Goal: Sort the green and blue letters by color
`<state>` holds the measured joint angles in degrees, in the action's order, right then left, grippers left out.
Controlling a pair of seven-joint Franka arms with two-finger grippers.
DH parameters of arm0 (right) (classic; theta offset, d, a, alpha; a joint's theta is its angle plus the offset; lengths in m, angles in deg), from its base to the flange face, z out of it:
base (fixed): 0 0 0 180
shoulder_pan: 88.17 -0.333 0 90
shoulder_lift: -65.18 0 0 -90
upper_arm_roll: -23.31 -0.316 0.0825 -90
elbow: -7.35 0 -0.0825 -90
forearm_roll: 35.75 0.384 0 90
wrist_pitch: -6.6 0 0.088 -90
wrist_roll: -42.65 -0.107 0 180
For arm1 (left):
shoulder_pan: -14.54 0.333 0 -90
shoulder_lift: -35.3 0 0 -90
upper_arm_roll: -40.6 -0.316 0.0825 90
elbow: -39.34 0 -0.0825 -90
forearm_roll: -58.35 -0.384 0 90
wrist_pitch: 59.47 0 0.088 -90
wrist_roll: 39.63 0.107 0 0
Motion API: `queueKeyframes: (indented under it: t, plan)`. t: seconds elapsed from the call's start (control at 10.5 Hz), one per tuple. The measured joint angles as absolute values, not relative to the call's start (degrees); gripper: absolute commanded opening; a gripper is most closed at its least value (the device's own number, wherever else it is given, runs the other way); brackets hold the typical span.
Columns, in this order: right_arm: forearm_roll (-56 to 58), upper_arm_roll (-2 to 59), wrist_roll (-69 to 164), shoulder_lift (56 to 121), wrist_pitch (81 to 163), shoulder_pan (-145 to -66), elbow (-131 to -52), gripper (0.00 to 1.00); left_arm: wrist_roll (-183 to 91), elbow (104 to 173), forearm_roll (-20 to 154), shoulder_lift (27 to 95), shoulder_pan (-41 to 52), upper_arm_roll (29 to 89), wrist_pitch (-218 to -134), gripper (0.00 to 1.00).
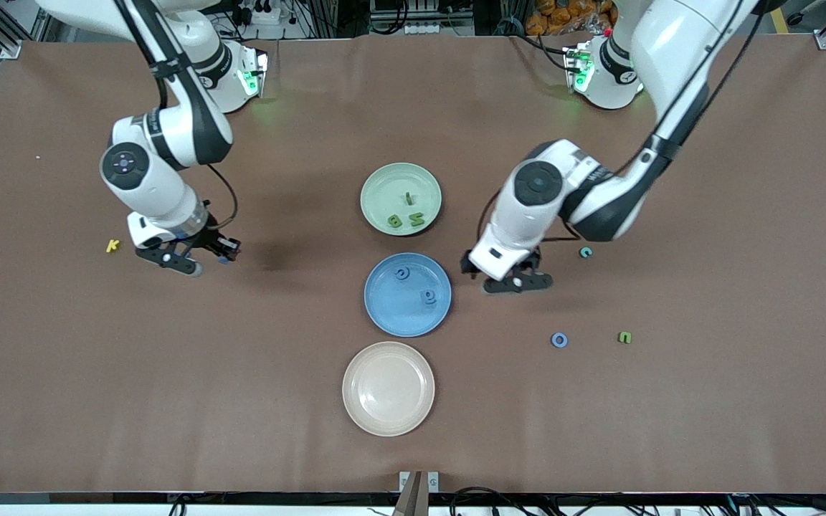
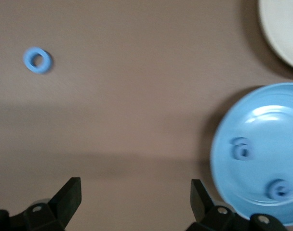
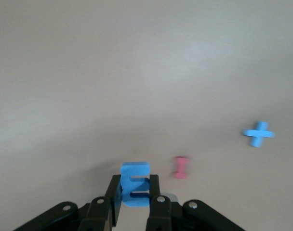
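Note:
Next, my right gripper puts the blue letter E, now held well above the table, down on the blue plate (image 1: 411, 291) between the blue letters on it.
My right gripper (image 1: 221, 255) is shut on a blue letter E (image 3: 135, 169) and holds it well above the table toward the right arm's end; the letter shows as a blue speck in the front view (image 1: 223, 261). My left gripper (image 1: 517, 284) is open and empty beside the blue plate (image 1: 384, 315), and it also shows in the left wrist view (image 2: 134, 199). The blue plate holds two blue letters (image 1: 403, 273) (image 1: 428, 296). The green plate (image 1: 384, 183) holds three green letters (image 1: 409, 198). A blue ring letter (image 1: 559, 340), a green letter (image 1: 624, 337) and a teal-green letter (image 1: 585, 251) lie on the table.
An empty beige plate (image 1: 388, 388) lies nearest the front camera. A yellow letter (image 1: 112, 246) lies beside the right gripper. The right wrist view shows a dark red letter (image 3: 181, 167) and a blue plus-shaped piece (image 3: 258, 134) on the table.

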<state>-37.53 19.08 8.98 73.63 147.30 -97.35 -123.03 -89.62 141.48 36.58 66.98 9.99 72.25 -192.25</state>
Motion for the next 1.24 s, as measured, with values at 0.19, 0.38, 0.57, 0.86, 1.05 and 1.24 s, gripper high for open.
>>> queueKeyframes:
  t: [0.19,0.38,0.57,0.86,1.05,1.24]
  plan:
    - [-37.2,17.9,8.1,77.2,146.9,-102.4,-116.1,0.03,-79.3,142.0,36.6,67.2,15.1,72.0,-192.2,1.0]
    - [-37.2,17.3,7.5,83.5,146.9,-107.2,-108.1,0.03,-68.7,142.1,35.1,67.7,20.8,71.9,-192.2,1.0]
    - [-37.2,17.2,6.9,90.7,146.9,-112.2,-100.5,0.03,-63.0,142.2,32.0,68.9,25.9,71.9,-192.2,1.0]
    - [-37.2,17.2,4.7,99.3,147.1,-118.6,-90.5,0.03,-61.8,143.6,28.2,70.1,29.4,71.9,-193.6,0.97]
    - [-37.3,17.2,4.7,101.9,147.1,-122.1,-86.7,0.15,-61.7,145.1,25.6,70.1,31.4,72.0,-195.3,0.94]
    - [-37.3,17.2,4.4,102.7,147.1,-124.5,-85.5,1.0,-61.7,145.9,23.2,70.1,32.6,72.0,-195.7,0.92]
